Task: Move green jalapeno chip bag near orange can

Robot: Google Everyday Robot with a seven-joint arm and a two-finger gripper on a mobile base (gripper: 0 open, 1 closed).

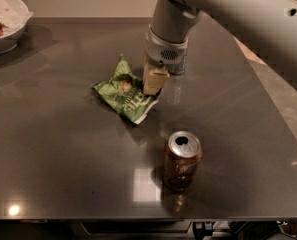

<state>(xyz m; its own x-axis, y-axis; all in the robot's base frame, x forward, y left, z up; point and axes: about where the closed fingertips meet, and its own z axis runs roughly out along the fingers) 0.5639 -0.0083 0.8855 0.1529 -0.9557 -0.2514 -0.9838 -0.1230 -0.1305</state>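
Note:
Next, my gripper lets go of the green jalapeno chip bag on the dark table (pixel 158 115) just behind the orange can.
The green jalapeno chip bag (pixel 123 91) is crumpled and lies at the middle of the dark table, its white edge toward the front. My gripper (pixel 153 82) comes down from the arm above and is shut on the bag's right edge. The orange can (pixel 182 160) stands upright to the front right of the bag, about a bag's width from it, its silver top with pull-tab showing. I cannot tell whether the bag rests on the table or hangs just above it.
A white bowl (pixel 5 26) with dark food stands at the far left corner. A slim silver-grey can (pixel 178 69) is mostly hidden behind my wrist. The table's front edge (pixel 138 218) runs just in front of the orange can.

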